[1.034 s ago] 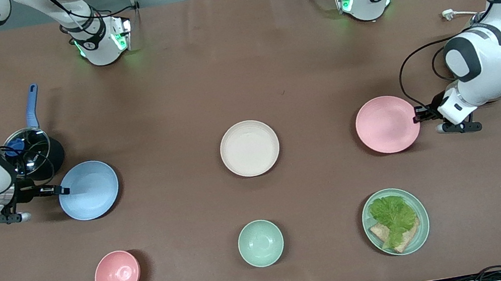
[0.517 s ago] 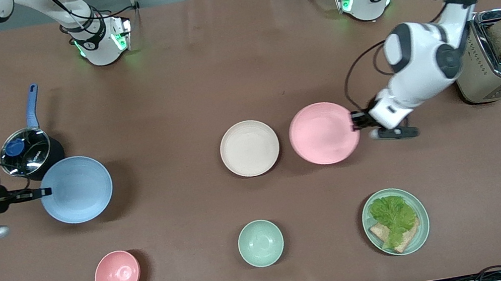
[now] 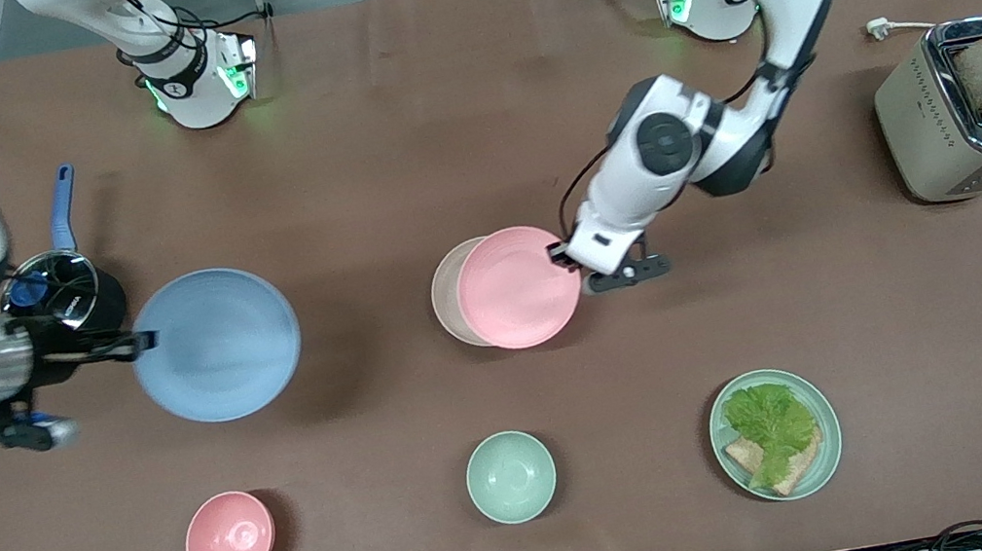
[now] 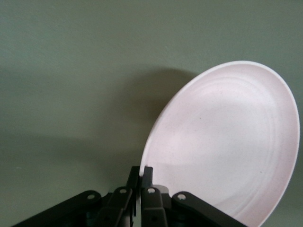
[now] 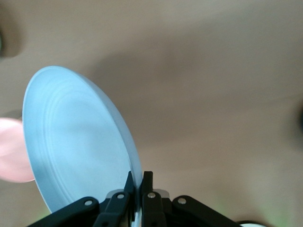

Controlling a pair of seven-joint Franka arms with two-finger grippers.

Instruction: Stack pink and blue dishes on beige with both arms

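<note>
Next, I release the blue plate with my right gripper atop the pink plate, centred over the beige plate [image 3: 490,288].
The pink plate [image 3: 518,287] hangs over the beige plate [image 3: 447,294], covering most of it; only a beige crescent shows at the right arm's end. My left gripper [image 3: 559,257] is shut on the pink plate's rim [image 4: 222,146], its jaws pinching the edge [image 4: 140,172]. The blue plate [image 3: 216,344] is held up in the air over the table beside the pot, and my right gripper [image 3: 145,343] is shut on its rim. In the right wrist view the blue plate [image 5: 75,142] is tilted with its broad face showing and its rim between the jaws [image 5: 137,178].
A black pot with a blue handle [image 3: 60,290] sits under the right arm. A toaster [image 3: 967,106] stands at the left arm's end. Nearer the front camera are a small pink bowl [image 3: 230,538], a mint-green bowl [image 3: 511,476] and a mint-green plate with lettuce and bread [image 3: 775,434].
The left arm carried the pink plate from the left arm's end to over the beige plate. The right arm lifted the blue plate and moved it toward the middle.
</note>
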